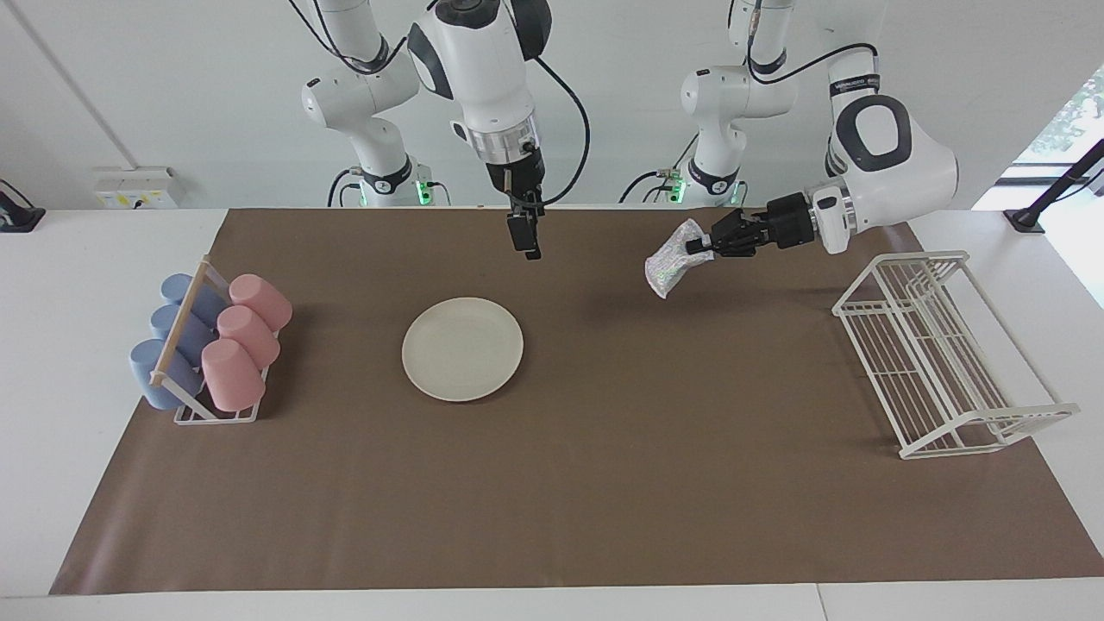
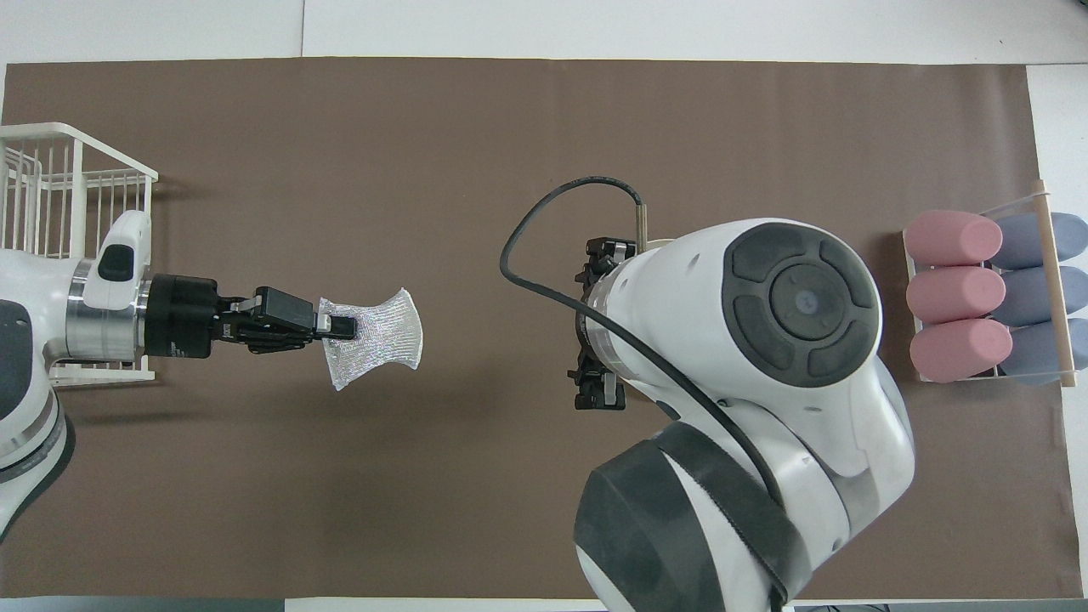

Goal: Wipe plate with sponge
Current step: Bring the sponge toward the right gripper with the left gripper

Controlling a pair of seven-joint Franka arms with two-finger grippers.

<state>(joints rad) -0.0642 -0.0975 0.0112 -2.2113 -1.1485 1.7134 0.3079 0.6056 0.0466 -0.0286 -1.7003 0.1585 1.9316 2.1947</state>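
Observation:
My right gripper next grips the fanned-out loose end [image 2: 410,333] of the silvery mesh sponge, opposite the sponge edge my left gripper holds.
The cream-white plate [image 1: 462,348] lies flat on the brown mat; in the overhead view the right arm hides it. My left gripper [image 1: 697,250] is shut on one edge of the silvery mesh sponge [image 1: 671,264], which hangs in the air over bare mat between the plate and the wire rack. The overhead view shows the same sponge [image 2: 374,336] fanned out from the left gripper [image 2: 337,325]. My right gripper [image 1: 524,238] points down, open and holding nothing, high over the plate's edge on the sponge's side.
A rack of pink and blue cups [image 1: 211,345] lying on their sides stands at the right arm's end of the table. A white wire dish rack [image 1: 940,354] stands at the left arm's end. The brown mat [image 1: 604,483] covers most of the table.

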